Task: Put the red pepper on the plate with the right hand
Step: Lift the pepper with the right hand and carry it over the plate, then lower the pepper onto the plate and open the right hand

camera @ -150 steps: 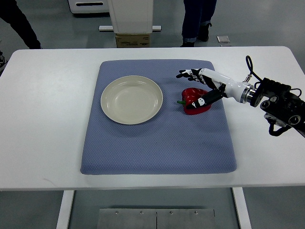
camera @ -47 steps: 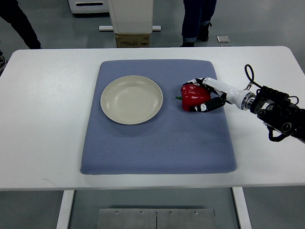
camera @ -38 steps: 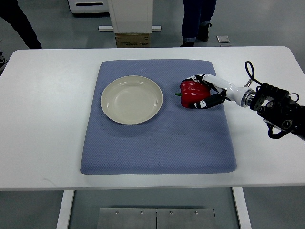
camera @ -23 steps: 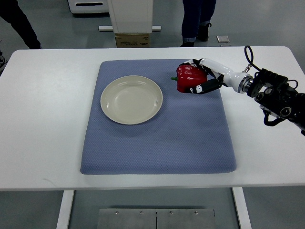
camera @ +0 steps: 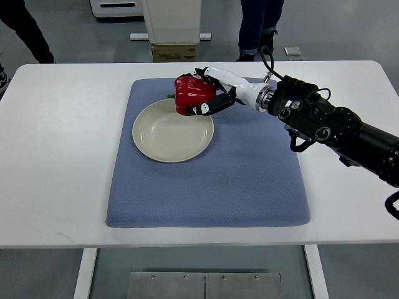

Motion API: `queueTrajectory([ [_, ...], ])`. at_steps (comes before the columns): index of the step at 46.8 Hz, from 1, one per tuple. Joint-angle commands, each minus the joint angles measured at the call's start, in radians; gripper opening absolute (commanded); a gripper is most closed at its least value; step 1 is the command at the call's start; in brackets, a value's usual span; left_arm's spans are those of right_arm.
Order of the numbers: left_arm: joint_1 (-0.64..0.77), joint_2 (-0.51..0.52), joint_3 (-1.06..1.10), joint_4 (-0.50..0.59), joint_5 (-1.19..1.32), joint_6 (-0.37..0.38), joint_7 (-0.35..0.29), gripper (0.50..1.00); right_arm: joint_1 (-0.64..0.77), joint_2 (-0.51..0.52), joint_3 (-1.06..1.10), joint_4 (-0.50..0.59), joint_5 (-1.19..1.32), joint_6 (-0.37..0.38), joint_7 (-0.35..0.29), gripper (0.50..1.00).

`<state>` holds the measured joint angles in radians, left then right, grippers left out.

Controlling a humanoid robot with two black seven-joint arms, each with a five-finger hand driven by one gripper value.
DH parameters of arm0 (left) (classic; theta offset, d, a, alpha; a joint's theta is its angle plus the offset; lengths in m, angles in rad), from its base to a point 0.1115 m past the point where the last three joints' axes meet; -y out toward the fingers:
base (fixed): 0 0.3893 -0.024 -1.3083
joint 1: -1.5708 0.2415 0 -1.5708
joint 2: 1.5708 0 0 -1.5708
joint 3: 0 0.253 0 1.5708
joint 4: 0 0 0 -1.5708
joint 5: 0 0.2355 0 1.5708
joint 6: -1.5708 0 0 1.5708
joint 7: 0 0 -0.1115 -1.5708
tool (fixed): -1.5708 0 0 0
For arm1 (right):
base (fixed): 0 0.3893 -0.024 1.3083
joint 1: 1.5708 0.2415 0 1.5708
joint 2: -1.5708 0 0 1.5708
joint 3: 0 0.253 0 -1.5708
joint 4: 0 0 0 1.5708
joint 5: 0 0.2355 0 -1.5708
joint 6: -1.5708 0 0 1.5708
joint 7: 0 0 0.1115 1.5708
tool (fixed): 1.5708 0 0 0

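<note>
Next, my right gripper lets go of the red pepper between the cream plate's middle and the rim [camera: 188, 132] nearest my forearm. The pepper now hangs over the plate's far rim.
The red pepper [camera: 189, 94] with its green stem pointing left hangs over the far right rim of the cream plate [camera: 163, 138]. My right hand [camera: 208, 91] is shut on the pepper, fingers wrapped round its right side, the black forearm stretching back to the right edge. The plate lies on the left half of the blue mat [camera: 249, 168] and holds nothing. My left arm does not show.
The mat rests on a white table [camera: 56, 156]. Beyond the far table edge stand a white machine base [camera: 172, 22], a cardboard box [camera: 174, 53] and a person's legs [camera: 259, 25]; another person's leg [camera: 25, 28] shows at the far left.
My right hand closed on the pepper, lifted it off the mat and carried it left, from right of the plate to above the plate's far right rim.
</note>
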<state>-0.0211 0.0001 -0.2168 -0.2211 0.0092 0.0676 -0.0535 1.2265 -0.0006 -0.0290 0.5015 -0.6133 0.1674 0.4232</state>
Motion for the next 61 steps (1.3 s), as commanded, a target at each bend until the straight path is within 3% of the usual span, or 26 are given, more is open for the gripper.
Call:
queueTrajectory([
  [1, 0.0, 0.0, 0.0, 0.0, 0.0, 0.0, 0.0, 1.0, 0.005, 0.001, 0.0, 0.0, 0.0, -0.003, -0.009, 0.5],
  [23, 0.0, 0.0, 0.0, 0.0, 0.0, 0.0, 0.0, 1.0, 0.002, 0.001, 0.0, 0.014, 0.0, -0.005, 0.028, 0.5],
  [37, 0.0, 0.0, 0.0, 0.0, 0.0, 0.0, 0.0, 1.0, -0.022, 0.001, -0.002, 0.13, -0.002, -0.04, 0.054, 0.5],
  [61, 0.0, 0.0, 0.0, 0.0, 0.0, 0.0, 0.0, 1.0, -0.09, 0.001, -0.003, 0.144, 0.0, -0.069, -0.057, 0.5],
])
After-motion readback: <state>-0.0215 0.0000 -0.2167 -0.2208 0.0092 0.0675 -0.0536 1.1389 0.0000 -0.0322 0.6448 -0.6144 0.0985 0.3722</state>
